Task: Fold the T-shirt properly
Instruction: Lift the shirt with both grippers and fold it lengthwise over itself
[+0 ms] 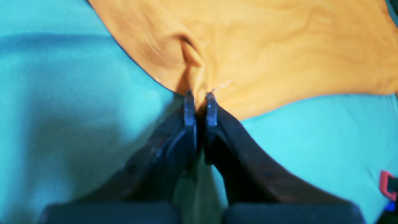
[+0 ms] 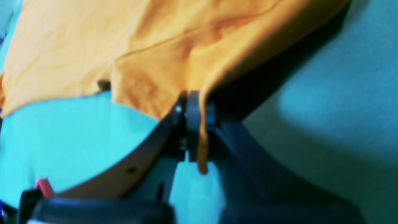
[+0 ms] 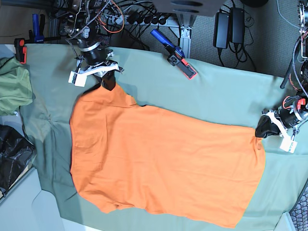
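Observation:
My right gripper is holding the corner, and I will put it down on the orange T-shirt, just inside the edge point(image 3: 105, 150) facing the black bag.
The orange T-shirt point(image 3: 163, 159) lies spread out nearly flat across the table, running from upper left to lower right in the base view. My right gripper point(image 3: 107, 83) is at the shirt's top-left corner. In the right wrist view my right gripper point(image 2: 194, 105) is shut on a fold of the T-shirt point(image 2: 77, 46), and a strip of cloth hangs down between its fingers. My left gripper point(image 3: 263, 129) is at the shirt's right edge. In the left wrist view my left gripper point(image 1: 199, 99) is shut on a puckered corner of the T-shirt point(image 1: 279, 46).
A grey-green table cloth point(image 3: 216, 91) covers the table. An olive-green bunched garment point(image 3: 12, 86) and a black bag point(image 3: 14, 154) sit at the left edge. A blue and red clamp point(image 3: 175, 55) holds the cloth at the back. Cables and power bricks point(image 3: 224, 24) lie beyond.

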